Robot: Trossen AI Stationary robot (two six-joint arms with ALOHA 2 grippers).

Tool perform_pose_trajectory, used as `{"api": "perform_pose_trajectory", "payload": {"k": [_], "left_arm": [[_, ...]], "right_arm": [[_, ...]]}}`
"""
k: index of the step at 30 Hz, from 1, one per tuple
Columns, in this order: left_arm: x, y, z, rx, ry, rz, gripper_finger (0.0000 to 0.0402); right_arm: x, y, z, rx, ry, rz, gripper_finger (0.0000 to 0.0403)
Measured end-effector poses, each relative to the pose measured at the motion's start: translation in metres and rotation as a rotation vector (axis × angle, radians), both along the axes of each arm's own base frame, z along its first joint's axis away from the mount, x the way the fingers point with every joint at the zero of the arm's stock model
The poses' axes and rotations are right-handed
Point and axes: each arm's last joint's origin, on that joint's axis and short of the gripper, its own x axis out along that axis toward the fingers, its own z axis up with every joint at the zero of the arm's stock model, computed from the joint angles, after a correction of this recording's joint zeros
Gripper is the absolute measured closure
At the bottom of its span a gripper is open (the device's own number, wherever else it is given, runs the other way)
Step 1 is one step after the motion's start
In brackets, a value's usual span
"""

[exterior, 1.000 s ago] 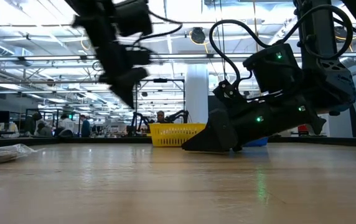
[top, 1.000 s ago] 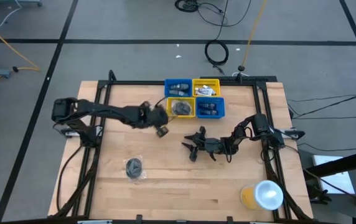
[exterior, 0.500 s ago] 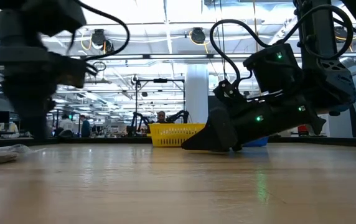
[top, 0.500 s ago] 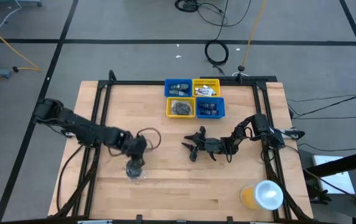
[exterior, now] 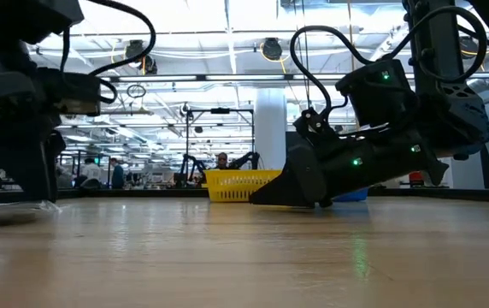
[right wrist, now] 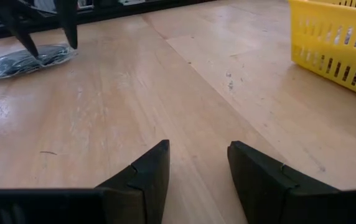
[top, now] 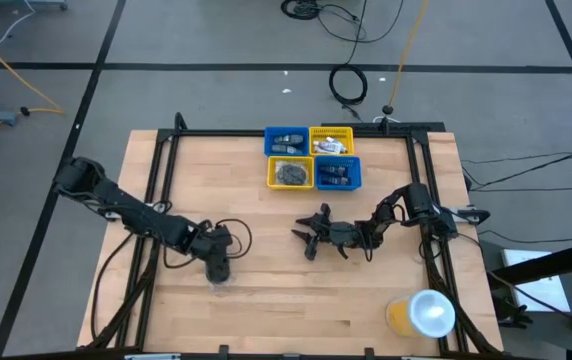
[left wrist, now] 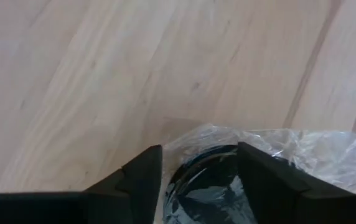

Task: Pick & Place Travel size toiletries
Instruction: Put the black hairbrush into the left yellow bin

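My left gripper has one finger over the flat, dark disc, so I need to lift clear and pinch the wrapper's clear edge [left wrist: 189, 142] beside the disc.
A dark round disc in a clear wrapper [left wrist: 210, 186] lies flat on the wooden table at the near left. It also shows in the right wrist view [right wrist: 22, 61]. My left gripper [left wrist: 200, 171] is open and low over it, one finger beside the disc, the other over it. In the high view the gripper [top: 218, 270] covers most of the disc. My right gripper [top: 309, 236] is open and empty. It rests low at the table's middle, pointing toward the left edge. My left gripper comes at the wrapped disc from above, pointing down, with one finger at the dark disc's edge and the other over the disc. I cannot tell whether the fingertips touch the wrapper. The disc lies flat on the table.
Four small square bins stand at the far middle: blue [top: 286, 141], yellow [top: 331, 141], yellow [top: 290, 172] and blue [top: 337, 173], each holding small items. A yellow cup with a white lid [top: 424, 315] stands at the near right corner.
My left gripper has swung from beside the bins toward the table's near left, to the wrapped disc, and has come down over it. The disc has stayed where it was.
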Motion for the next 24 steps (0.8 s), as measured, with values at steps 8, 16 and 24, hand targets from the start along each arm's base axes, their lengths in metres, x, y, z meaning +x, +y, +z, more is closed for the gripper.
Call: {"api": "perform_pose_trajectory", "payload": {"k": [8, 16, 24], "left_arm": [[0.010, -0.002, -0.008, 0.035, -0.037, -0.049, 0.0319], [0.027, 0.001, -0.013, -0.040, -0.107, -0.108, 0.0392], [0.046, 0.014, -0.003, 0.029, -0.296, -0.179, 0.0397]], "right_arm": [[0.000, 0.000, 0.000, -0.001, -0.002, -0.001, 0.0248], [0.000, 0.000, 0.000, -0.003, -0.001, -0.001, 0.0248], [0.000, 0.000, 0.000, -0.004, -0.001, -0.002, 0.0248]]}}
